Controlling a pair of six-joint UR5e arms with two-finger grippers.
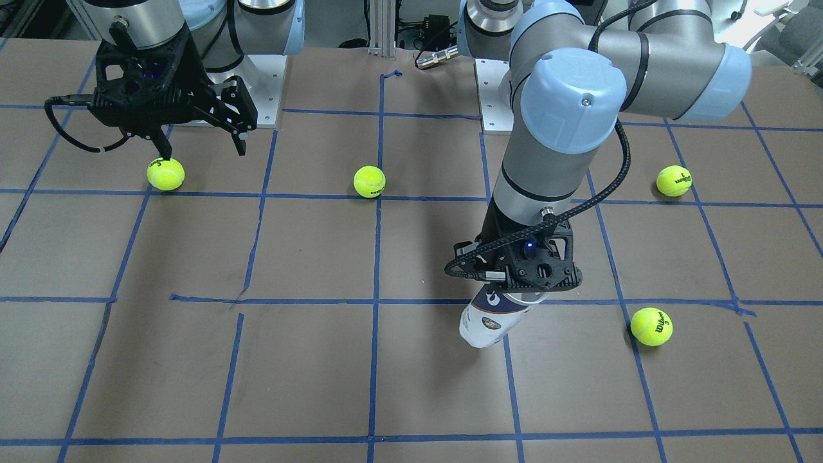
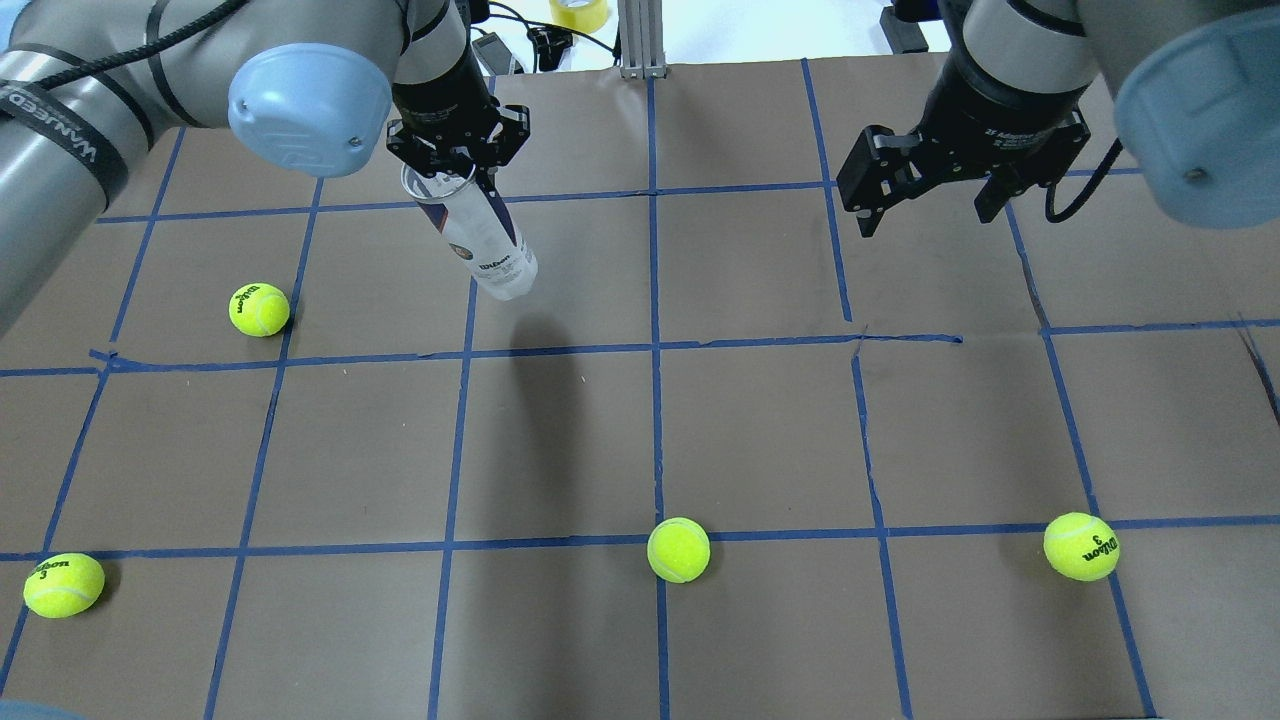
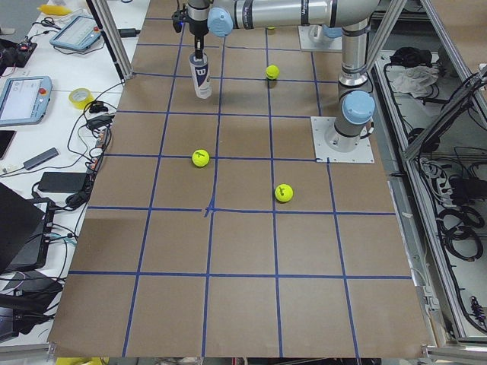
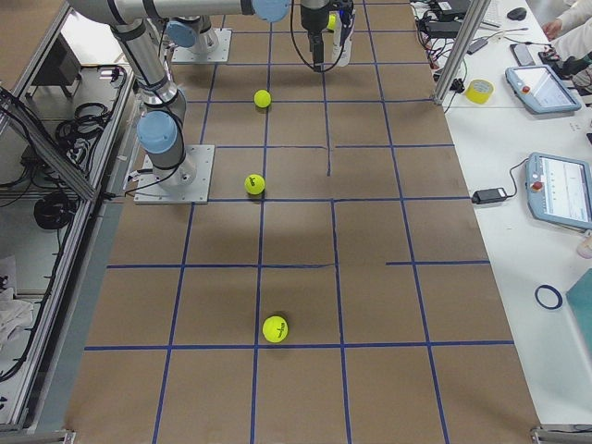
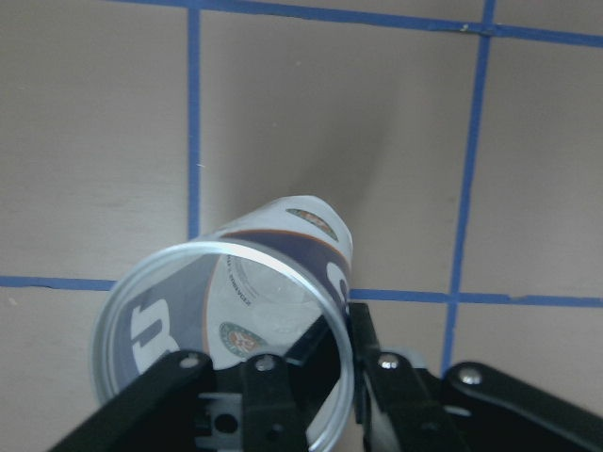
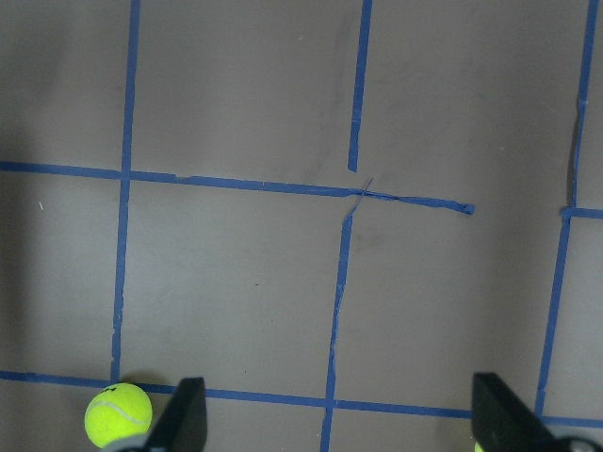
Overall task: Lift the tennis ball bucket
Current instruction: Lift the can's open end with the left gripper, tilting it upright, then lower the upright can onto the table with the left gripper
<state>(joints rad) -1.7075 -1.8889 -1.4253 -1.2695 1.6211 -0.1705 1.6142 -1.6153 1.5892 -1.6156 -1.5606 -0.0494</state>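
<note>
The robot's left gripper needs to stand the tennis ball bucket, now hanging tilted above the table, on the brown table [image 1: 482, 377] [image 5: 256, 129] close beside the blue tape line under it.
The tennis ball bucket [image 2: 482, 238] is a clear can with a white and navy Wilson label. It hangs tilted above the table, its shadow lying apart from its lower end. It also shows in the front view [image 1: 492, 319] and in the left wrist view [image 5: 226, 301]. My left gripper [image 2: 457, 172] is shut on the can's open rim, one finger inside and one outside [image 5: 339, 330]. My right gripper [image 2: 925, 215] is open and empty above the table, far from the can, and shows in the front view [image 1: 202, 151].
Several yellow-green tennis balls lie on the brown, blue-taped table: one near the left edge [image 2: 259, 309], one at the near left [image 2: 63, 584], one near the middle [image 2: 678, 549], one at the right [image 2: 1081, 546]. Arm bases stand at the robot's side [image 1: 495, 96].
</note>
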